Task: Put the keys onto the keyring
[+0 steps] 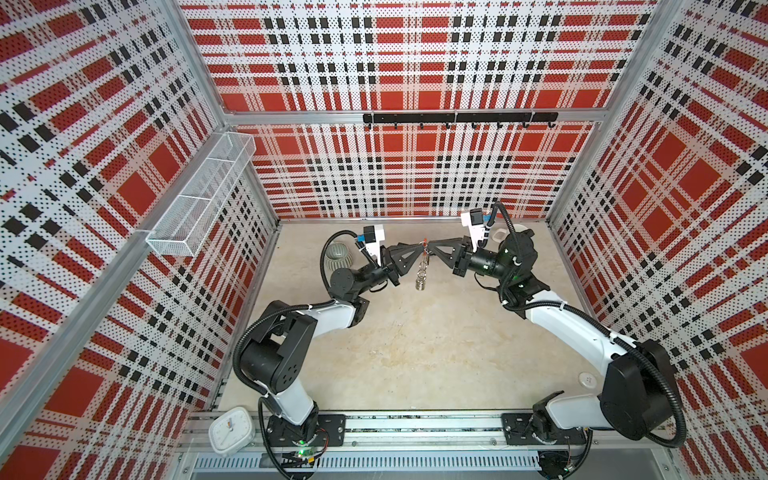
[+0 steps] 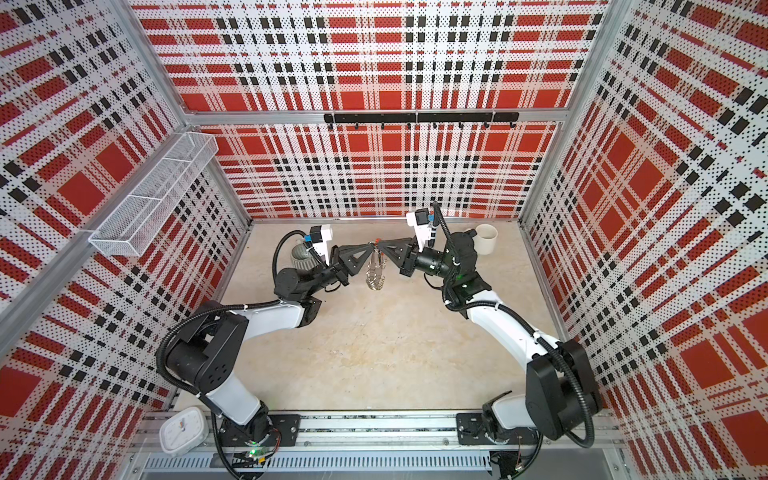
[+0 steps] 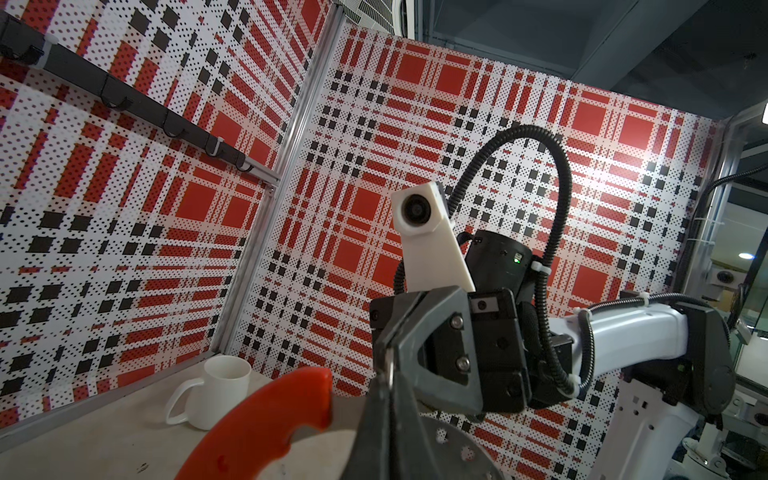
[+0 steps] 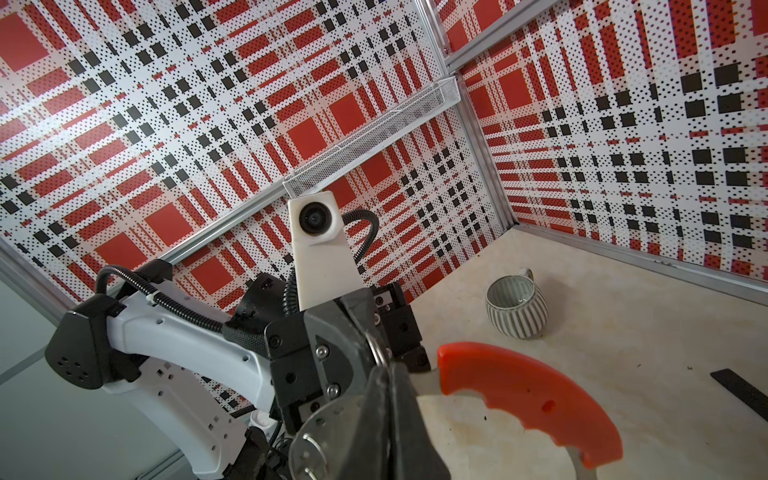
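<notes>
The right gripper's fingers sit too shallow at the silver ring's edge, so it should open and close around the ring [image 3: 390, 361] before the left gripper opens.
The keyring [image 1: 423, 268] [image 2: 375, 272] hangs on edge above the middle of the floor, held between both arms. It is a grey plate [image 3: 457, 446] [image 4: 328, 440] with a red curved bar [image 3: 266, 424] [image 4: 528, 399] and small silver rings. My left gripper [image 1: 419, 246] [image 3: 386, 380] is shut on its upper edge from the left. My right gripper [image 1: 430, 246] [image 4: 388, 370] meets it tip to tip from the right, jaws pressed together on the same edge. A silver ring sits where the tips meet. The keys show in no view.
A ribbed grey cup [image 1: 337, 257] [image 4: 516, 307] stands behind the left arm and a white mug [image 2: 485, 239] [image 3: 222, 390] behind the right arm. A black strap end [image 4: 744, 392] lies on the floor. A white clock [image 1: 230, 430] sits front left. A mesh basket [image 1: 203, 195] and hook rail [image 1: 459, 118] hang on the walls.
</notes>
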`<state>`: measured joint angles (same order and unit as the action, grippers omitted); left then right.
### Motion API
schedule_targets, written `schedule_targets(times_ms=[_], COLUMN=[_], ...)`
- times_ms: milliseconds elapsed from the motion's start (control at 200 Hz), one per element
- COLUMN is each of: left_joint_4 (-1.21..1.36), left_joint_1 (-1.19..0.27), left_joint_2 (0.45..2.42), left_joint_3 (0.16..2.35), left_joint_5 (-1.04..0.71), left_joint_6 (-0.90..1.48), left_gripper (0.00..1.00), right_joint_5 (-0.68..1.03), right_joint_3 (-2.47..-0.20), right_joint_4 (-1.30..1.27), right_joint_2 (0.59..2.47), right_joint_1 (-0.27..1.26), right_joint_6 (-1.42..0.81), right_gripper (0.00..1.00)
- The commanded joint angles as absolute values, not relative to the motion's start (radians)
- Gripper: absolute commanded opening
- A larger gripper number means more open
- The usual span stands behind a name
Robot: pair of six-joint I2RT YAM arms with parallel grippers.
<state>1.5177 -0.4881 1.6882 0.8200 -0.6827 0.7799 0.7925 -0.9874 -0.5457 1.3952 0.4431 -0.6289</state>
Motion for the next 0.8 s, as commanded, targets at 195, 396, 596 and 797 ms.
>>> schedule_targets(times_ms=[195, 396, 596, 797], left_joint_4=[1.722, 1.727, 1.724, 1.726], left_joint_1=[-0.515, -0.51, -0.51, -0.512], left_joint_2=[1.677, 1.672, 1.669, 1.666], left_joint_3=[0.845, 0.834, 0.82, 0.814], left_joint_5=[-0.681, -0.68, -0.692, -0.697], left_joint_6=[0.785, 0.785, 0.787, 0.792], left_gripper=[0.0, 0.0, 0.0, 0.0], right_joint_5=[0.795, 0.754, 0.686, 0.705], right_joint_3=[-0.964, -0.99, -1.009, -1.056], right_joint_4=[-0.518, -0.414, -0.347, -0.367], right_joint_2=[1.399, 1.35, 1.299, 1.324], right_joint_1=[0.459, 0.46, 0.444, 0.443], right_joint_6=[-0.631, -0.561, -0.454, -0.456], right_gripper=[0.19, 0.26, 0.41, 0.42])
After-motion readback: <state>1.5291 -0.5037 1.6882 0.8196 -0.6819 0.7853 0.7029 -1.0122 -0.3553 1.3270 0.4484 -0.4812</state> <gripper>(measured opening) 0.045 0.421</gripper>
